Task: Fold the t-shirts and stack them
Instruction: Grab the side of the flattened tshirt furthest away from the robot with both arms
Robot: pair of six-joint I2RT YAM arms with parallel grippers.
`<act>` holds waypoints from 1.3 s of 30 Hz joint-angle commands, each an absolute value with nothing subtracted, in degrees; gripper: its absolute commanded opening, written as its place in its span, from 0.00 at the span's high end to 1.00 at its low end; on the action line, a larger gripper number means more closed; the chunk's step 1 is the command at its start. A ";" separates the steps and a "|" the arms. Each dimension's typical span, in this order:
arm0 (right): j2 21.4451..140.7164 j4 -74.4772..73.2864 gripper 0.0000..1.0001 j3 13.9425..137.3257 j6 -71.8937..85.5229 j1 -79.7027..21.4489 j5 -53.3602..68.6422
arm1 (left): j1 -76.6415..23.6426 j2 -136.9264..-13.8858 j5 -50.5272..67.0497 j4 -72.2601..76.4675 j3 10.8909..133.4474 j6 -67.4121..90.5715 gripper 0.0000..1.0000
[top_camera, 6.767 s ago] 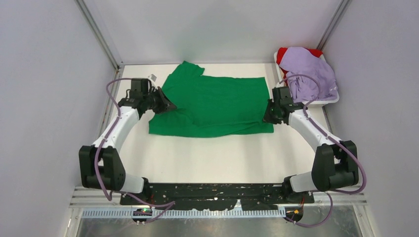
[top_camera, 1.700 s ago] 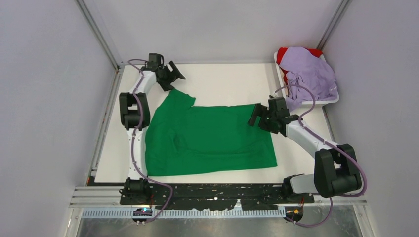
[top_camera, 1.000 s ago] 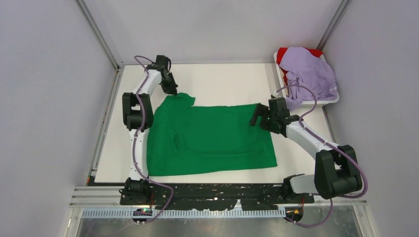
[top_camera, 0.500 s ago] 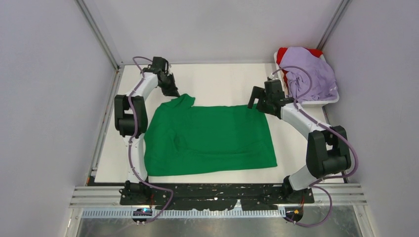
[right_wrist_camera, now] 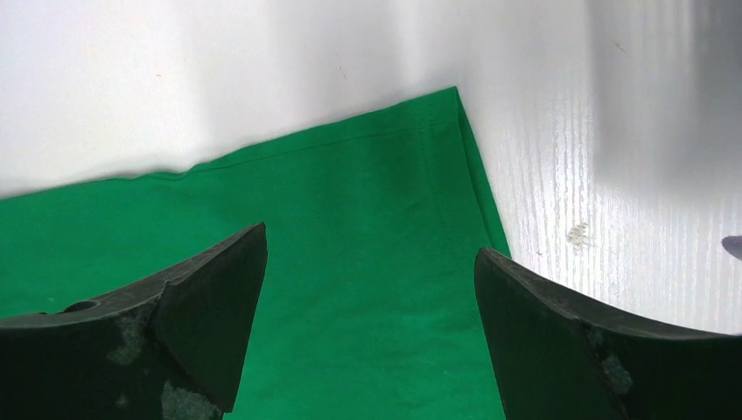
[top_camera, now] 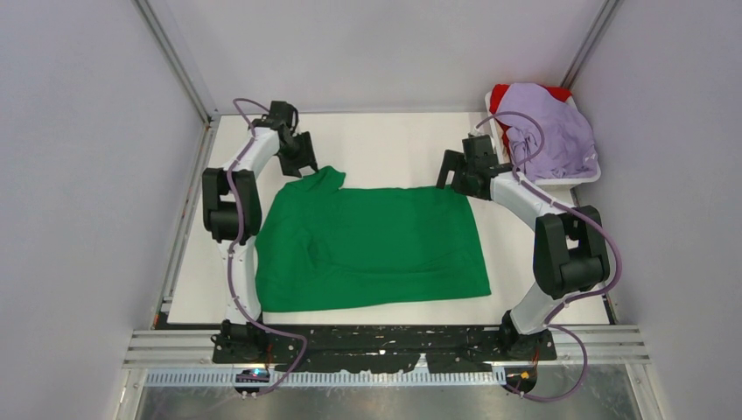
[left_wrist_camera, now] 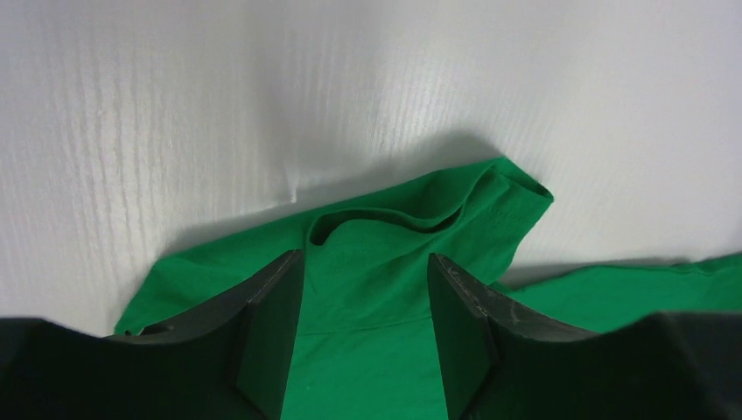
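A curled fold lies across the green t-shirt's rumpled sleeve, so the left gripper needs to pinch the fold's near end (left_wrist_camera: 326, 242) and lift it before folding the green t-shirt.
The green t-shirt (top_camera: 372, 245) lies spread flat on the white table, one sleeve (top_camera: 325, 178) pointing to the far left. My left gripper (top_camera: 302, 164) stands open just over that sleeve; in the left wrist view the rumpled sleeve (left_wrist_camera: 411, 219) lies between and beyond the parted fingers of the gripper (left_wrist_camera: 363, 258), which do not clamp it. My right gripper (top_camera: 451, 177) hovers open over the shirt's far right corner (right_wrist_camera: 437, 114), its jaws wide apart around (right_wrist_camera: 369, 241). The lavender t-shirt (top_camera: 547, 131) is heaped on the red t-shirt (top_camera: 502, 93) at the far right.
A white tray (top_camera: 570, 182) at the far right holds the lavender and red heap. Metal frame posts (top_camera: 175, 61) and grey walls close in the table on the left, right and back. The arms' bases sit on the black rail (top_camera: 385, 346) at the near edge.
My left gripper has gone from shut on the green sleeve to open, leaving the sleeve on the table. The right arm has swung toward the far edge, to the shirt's far right corner.
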State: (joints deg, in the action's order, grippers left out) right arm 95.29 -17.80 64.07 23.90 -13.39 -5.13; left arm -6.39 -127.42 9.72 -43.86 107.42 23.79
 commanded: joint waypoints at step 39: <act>97.63 -17.65 0.05 67.34 21.77 -12.35 -9.69 | -6.59 -120.28 8.52 -43.32 102.75 22.86 1.00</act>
State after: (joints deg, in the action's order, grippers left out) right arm 96.88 -18.46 64.20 22.65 -12.51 -7.64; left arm -6.42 -124.57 9.96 -45.80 104.79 24.56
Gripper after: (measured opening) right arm 0.955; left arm 0.009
